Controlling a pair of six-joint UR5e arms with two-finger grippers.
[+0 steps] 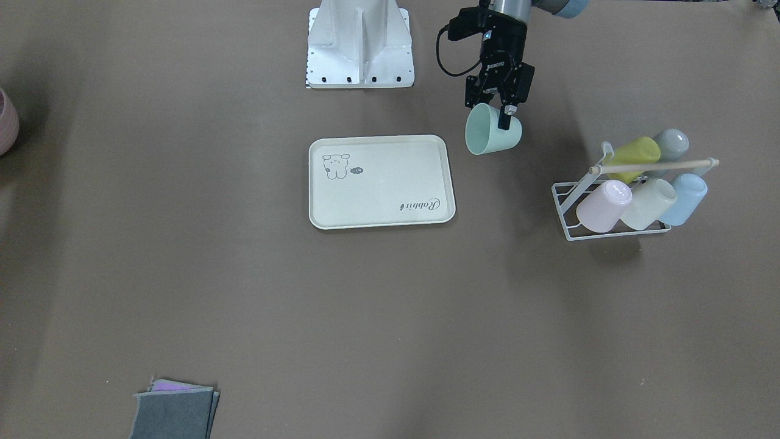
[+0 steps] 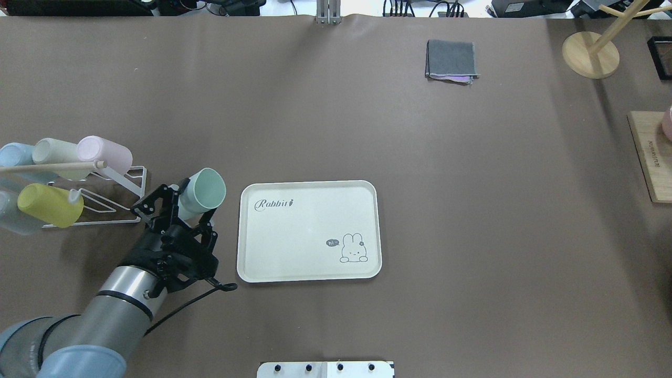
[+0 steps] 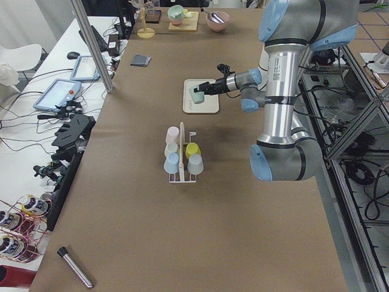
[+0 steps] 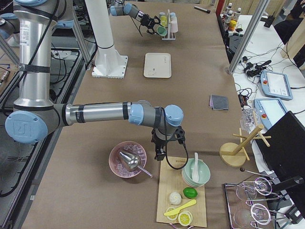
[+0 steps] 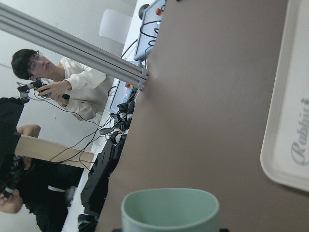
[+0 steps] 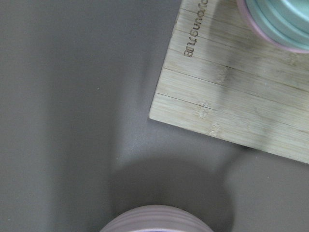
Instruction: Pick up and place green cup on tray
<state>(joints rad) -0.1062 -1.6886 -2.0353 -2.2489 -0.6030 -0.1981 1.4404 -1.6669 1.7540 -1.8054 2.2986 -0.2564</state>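
Note:
Next, I set the green cup on the cream tray (image 1: 401,175) near the Rabbit script with my left gripper.
My left gripper (image 1: 495,116) is shut on the pale mint green cup (image 1: 490,137) and holds it tilted on its side above the table, between the cup rack and the tray. The cup also shows in the overhead view (image 2: 202,191) and at the bottom of the left wrist view (image 5: 169,210). The cream tray (image 1: 381,195) with the "Rabbit" script lies flat and bare, just beside the cup (image 2: 310,231). My right gripper (image 4: 159,155) hangs over the far end of the table near a pink bowl; I cannot tell whether it is open or shut.
A white wire rack (image 1: 609,228) holds several cups, among them yellow-green, cream, pink and blue ones. A folded grey cloth (image 2: 451,60) lies far off. A wooden board (image 6: 231,111) and a pink bowl (image 6: 154,224) lie under the right wrist.

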